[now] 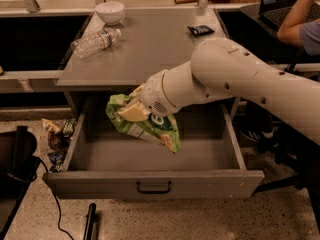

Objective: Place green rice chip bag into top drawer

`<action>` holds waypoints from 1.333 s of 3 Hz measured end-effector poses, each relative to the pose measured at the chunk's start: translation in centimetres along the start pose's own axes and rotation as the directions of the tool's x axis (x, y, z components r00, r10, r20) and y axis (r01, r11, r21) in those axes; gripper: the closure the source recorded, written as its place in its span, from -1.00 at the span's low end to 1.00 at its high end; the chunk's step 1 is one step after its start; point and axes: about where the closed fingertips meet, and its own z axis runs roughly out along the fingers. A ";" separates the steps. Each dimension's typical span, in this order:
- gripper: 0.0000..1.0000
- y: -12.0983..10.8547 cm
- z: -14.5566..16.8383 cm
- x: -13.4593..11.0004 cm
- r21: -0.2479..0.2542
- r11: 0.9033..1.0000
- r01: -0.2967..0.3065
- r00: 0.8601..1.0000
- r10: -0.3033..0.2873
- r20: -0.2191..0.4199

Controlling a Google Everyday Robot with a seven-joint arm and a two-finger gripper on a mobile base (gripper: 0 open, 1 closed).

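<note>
Next, I let the green rice chip bag go from my gripper on the middle of the open top drawer's grey bottom [172, 145]. The bag still hangs in the air over that drawer.
The green rice chip bag [150, 129] hangs crumpled from my gripper [132, 109], which is shut on its upper left part. The bag is in the air over the open top drawer [100, 159], above the left-middle of its grey inside and not touching the floor of it. The drawer is pulled fully out, with its dark pull handle [153, 188] centred on the front panel. My white arm [240, 81] reaches in from the right, across the front edge of the counter.
On the grey counter [155, 49] lie a clear plastic bottle [95, 41], a white bowl [110, 11] and a small black packet [201, 30]. A person's arm [295, 19] is at the top right. Wrappers [57, 139] lie on the floor, left of the drawer.
</note>
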 end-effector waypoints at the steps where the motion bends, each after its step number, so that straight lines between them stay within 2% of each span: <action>1: 1.00 -1.0 1.7 3.0 0.010 0.999 -0.045 0.998 0.046 -0.044; 2: 1.00 -3.1 3.9 7.6 0.038 0.993 -0.109 0.991 0.112 -0.078; 3: 1.00 -4.6 5.4 11.7 0.082 0.981 -0.175 0.976 0.184 -0.113; 4: 0.61 -6.0 6.6 15.5 0.114 0.959 -0.258 0.958 0.270 -0.099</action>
